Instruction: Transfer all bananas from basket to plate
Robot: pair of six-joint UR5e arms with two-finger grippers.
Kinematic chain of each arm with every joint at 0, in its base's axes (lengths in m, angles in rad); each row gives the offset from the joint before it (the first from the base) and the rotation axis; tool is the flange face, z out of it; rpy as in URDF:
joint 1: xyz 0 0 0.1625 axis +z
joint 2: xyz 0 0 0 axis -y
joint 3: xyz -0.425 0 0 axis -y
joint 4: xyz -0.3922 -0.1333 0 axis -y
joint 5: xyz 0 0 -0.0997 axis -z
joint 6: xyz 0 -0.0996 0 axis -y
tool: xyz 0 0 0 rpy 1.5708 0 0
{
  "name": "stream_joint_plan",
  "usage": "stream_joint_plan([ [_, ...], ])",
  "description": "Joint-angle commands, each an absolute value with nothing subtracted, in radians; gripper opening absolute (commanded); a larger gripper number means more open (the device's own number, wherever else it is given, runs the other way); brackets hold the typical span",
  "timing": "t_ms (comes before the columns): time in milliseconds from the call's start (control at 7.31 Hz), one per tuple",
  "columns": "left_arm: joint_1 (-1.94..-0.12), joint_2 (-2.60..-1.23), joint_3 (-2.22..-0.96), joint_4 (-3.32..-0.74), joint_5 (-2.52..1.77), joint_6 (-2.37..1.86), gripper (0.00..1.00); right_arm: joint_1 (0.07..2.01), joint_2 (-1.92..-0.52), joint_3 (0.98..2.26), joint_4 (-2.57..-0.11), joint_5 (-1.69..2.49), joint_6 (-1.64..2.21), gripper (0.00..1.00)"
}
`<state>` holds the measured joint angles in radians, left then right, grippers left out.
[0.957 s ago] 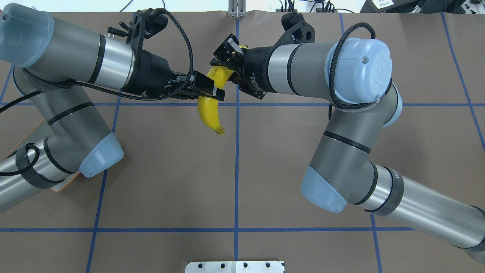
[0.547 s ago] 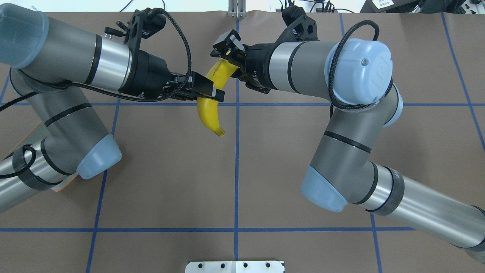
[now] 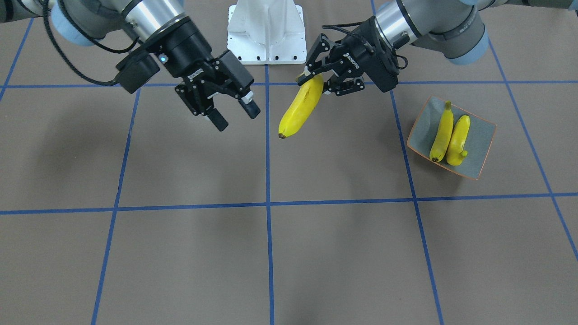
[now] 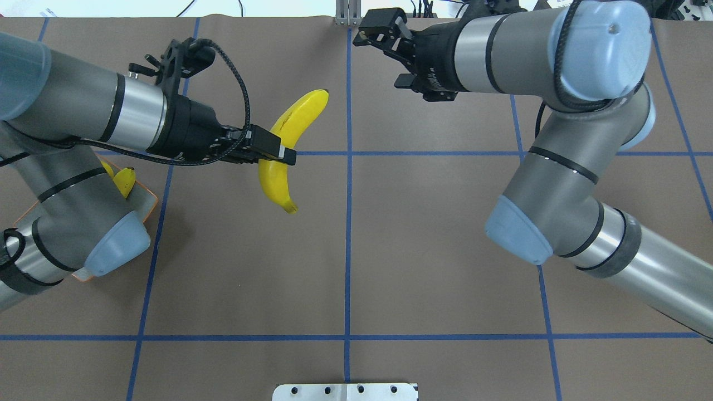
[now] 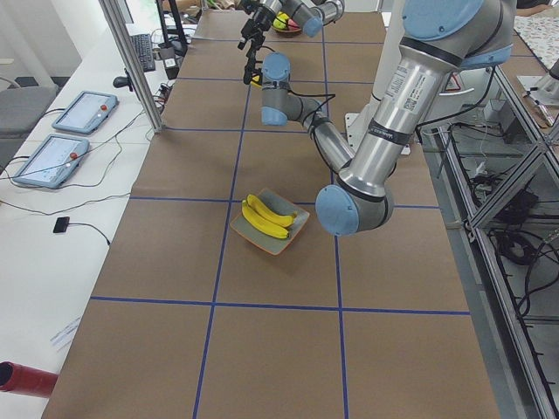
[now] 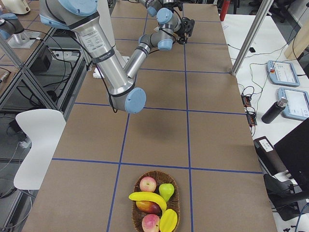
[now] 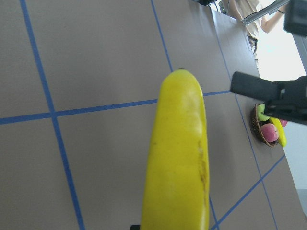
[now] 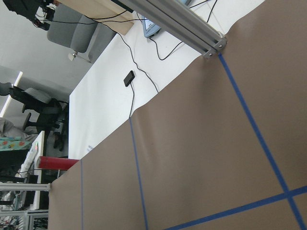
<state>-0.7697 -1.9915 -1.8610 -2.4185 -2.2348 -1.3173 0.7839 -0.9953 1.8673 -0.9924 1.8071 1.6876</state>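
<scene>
Next, my left gripper releases the banana, which is held above the table, on the grey-blue plate's bare part (image 3: pixel 437 132) nearest the white robot base.
My left gripper (image 4: pixel 277 151) is shut on the middle of a long curved banana (image 4: pixel 292 118) and holds it above the table; the banana (image 7: pixel 180 158) fills the left wrist view. In the front view the left gripper (image 3: pixel 318 77) grips the banana (image 3: pixel 300 108) near its upper end. My right gripper (image 3: pixel 238 119) is open and holds nothing. The grey-blue plate (image 3: pixel 481 128) holds two bananas (image 3: pixel 441 133) (image 3: pixel 458 140). The wicker basket (image 6: pixel 155 172) holds one banana (image 6: pixel 147 197) on top of other fruit.
The basket also carries apples (image 6: pixel 147 183), a green pear (image 6: pixel 166 191) and another yellow fruit (image 6: pixel 167 220). In the overhead view my left arm covers most of the plate (image 4: pixel 143 203). The white robot base (image 3: pixel 265 31) stands at the table's edge. Blue tape lines cross the brown table.
The right gripper has let go of the banana and drawn back to the right. The left arm has carried the banana to the left.
</scene>
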Motion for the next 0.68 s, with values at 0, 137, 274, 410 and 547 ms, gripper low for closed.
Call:
stream_joint_plan([
  [0, -0.784, -1.84, -1.913, -2.416, -2.235, -1.302, 0.0, 0.901, -1.128, 1.858, -0.996, 1.939, 1.483, 1.0],
  [137, -0.784, -1.785, -1.914, -2.416, -2.235, -1.267, 0.0, 0.946, -1.164, 1.839, -0.996, 1.98, 1.413, 1.0],
  [274, -0.798, -1.71, -1.914, -2.415, -2.235, -1.173, 0.0, 0.987, -1.187, 1.816, -0.993, 2.024, 1.341, 1.0],
  [410, -0.819, -1.633, -1.914, -2.411, -2.235, -1.084, 0.0, 1.021, -1.207, 1.801, -0.992, 2.057, 1.283, 1.0],
  [547, -0.837, -1.556, -1.913, -2.411, -2.235, -0.974, 0.0, 1.06, -1.23, 1.781, -0.991, 2.092, 1.206, 1.0],
])
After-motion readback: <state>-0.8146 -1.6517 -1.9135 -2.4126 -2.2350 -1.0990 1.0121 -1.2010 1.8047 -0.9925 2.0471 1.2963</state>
